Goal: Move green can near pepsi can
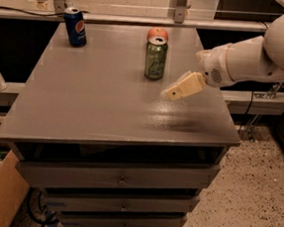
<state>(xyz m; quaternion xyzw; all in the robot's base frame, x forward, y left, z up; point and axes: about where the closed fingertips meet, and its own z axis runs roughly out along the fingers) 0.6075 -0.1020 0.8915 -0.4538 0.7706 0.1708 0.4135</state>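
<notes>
Next, my gripper goes to the green can in front of the red apple and closes around the middle of its side (156,57).
The green can (155,60) stands upright near the middle back of the grey cabinet top (98,101). The pepsi can (76,27), dark blue with a round logo, stands upright at the back left corner. My gripper (173,92) hangs above the right part of the top, to the right of and in front of the green can, a short gap from it. It holds nothing. The white arm (256,51) reaches in from the right.
A red apple (158,33) sits just behind the green can. The cabinet has drawers (121,178) below. A cardboard box (0,197) stands on the floor at the lower left. A rail (140,20) runs along the back edge.
</notes>
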